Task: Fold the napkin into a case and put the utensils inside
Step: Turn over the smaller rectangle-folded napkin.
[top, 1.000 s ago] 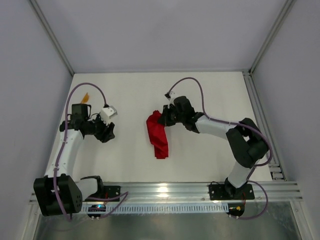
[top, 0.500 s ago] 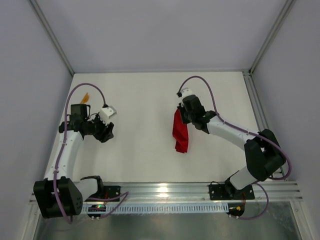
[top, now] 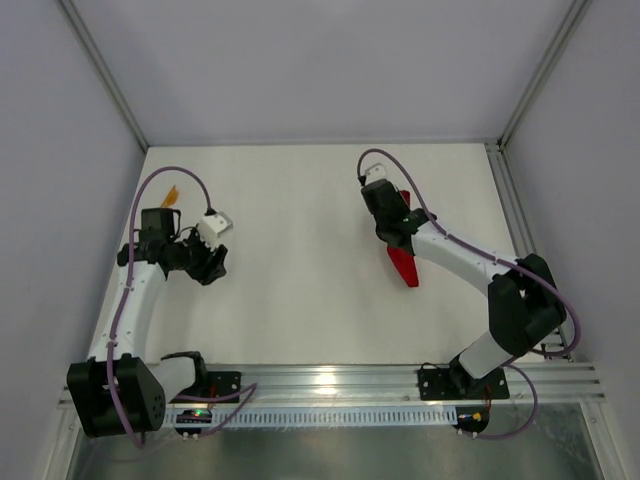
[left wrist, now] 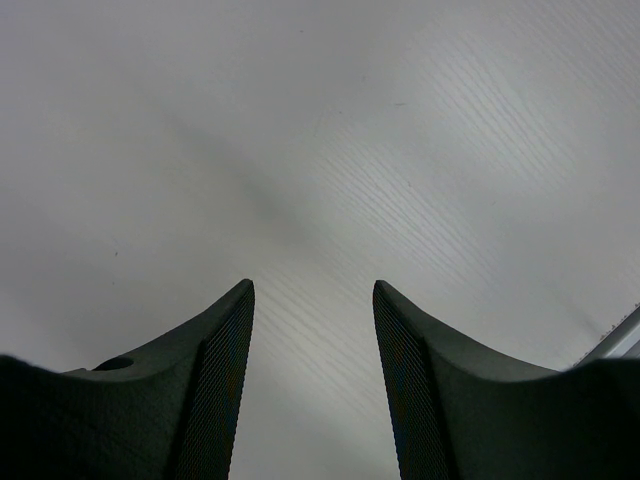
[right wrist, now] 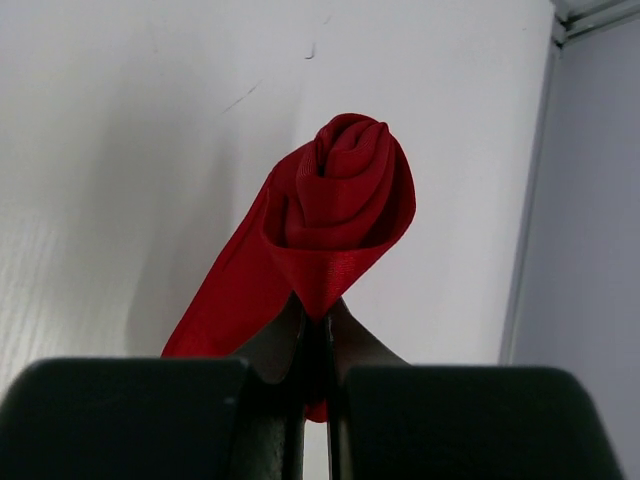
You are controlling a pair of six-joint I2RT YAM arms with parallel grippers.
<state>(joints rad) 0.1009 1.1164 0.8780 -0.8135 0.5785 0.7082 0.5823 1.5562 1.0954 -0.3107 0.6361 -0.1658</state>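
Observation:
My right gripper is going to put the red napkin down on the bare middle of the white table [top: 323, 283], toward the near rail. The napkin now hangs bunched over the table.
The red napkin [top: 403, 265] hangs bunched and twisted from my right gripper [top: 395, 222] over the right part of the table. In the right wrist view the gripper [right wrist: 320, 318] is shut on a pinch of the napkin [right wrist: 340, 200], whose loose length trails down toward the table. My left gripper [top: 212, 266] hovers at the left side, away from the cloth. In its wrist view it [left wrist: 312, 288] stands open with only bare table between the fingers. An orange utensil [top: 172, 193] peeks out at the far left, behind the left arm; the rest is hidden.
The white table [top: 300, 300] is walled by grey panels on three sides. A metal rail [top: 520, 220] runs along the right edge, close to the hanging cloth. The arm bases sit on the rail [top: 330, 380] at the near edge.
My right gripper has carried the napkin from the table's middle toward the right, lifting it so it hangs. The left arm has not moved.

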